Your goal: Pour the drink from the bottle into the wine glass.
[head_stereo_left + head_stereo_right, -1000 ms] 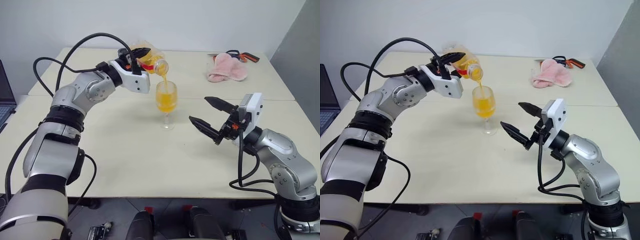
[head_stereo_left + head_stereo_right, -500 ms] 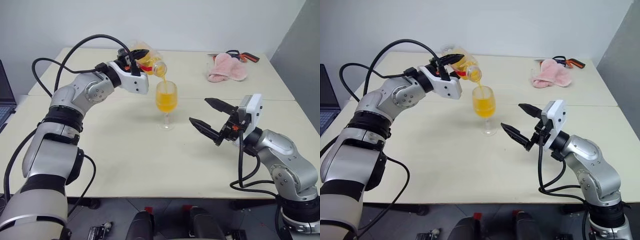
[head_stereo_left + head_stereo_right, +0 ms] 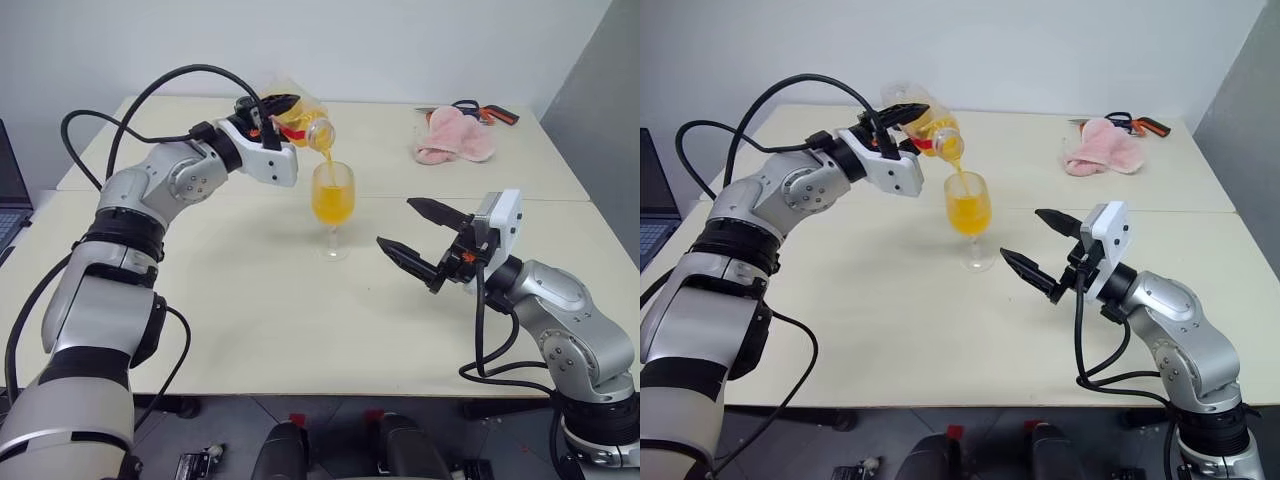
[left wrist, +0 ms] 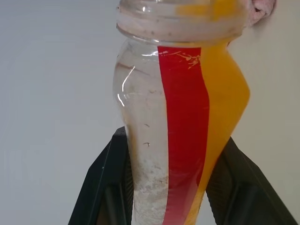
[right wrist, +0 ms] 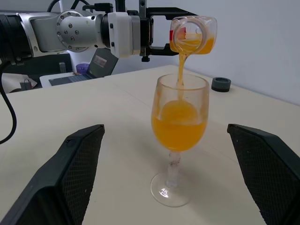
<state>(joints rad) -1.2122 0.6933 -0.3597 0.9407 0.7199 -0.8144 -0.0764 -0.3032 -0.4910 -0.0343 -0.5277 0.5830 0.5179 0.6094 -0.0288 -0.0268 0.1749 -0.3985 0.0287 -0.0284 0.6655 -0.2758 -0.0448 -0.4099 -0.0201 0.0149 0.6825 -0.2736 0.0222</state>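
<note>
Next, I need to turn the bottle upright and lower it with my left gripper so it stands on the table on the laptop side of the wine glass (image 3: 219, 242); it's too early to let go.
My left gripper (image 3: 285, 108) is shut on the bottle (image 3: 300, 122), holding it tipped with its open mouth down over the wine glass (image 3: 333, 200). A thin stream of orange drink (image 5: 180, 70) runs from the mouth into the bowl, which is more than half full. In the left wrist view the bottle (image 4: 180, 117) shows its red stripe, with drink lying along one side, between the black fingers (image 4: 101, 187). The glass stands upright mid-table. My right gripper (image 3: 395, 222) hovers open to the right of the glass, apart from it.
A pink cloth (image 3: 455, 135) and a tool with orange and black handles (image 3: 485, 112) lie at the far right of the table (image 3: 250, 300). A laptop (image 3: 10, 195) sits at the left edge. A small dark round object (image 5: 221, 84) rests on the table beyond the glass.
Both arms hold their places. The drink keeps streaming from the bottle into the glass as before.
</note>
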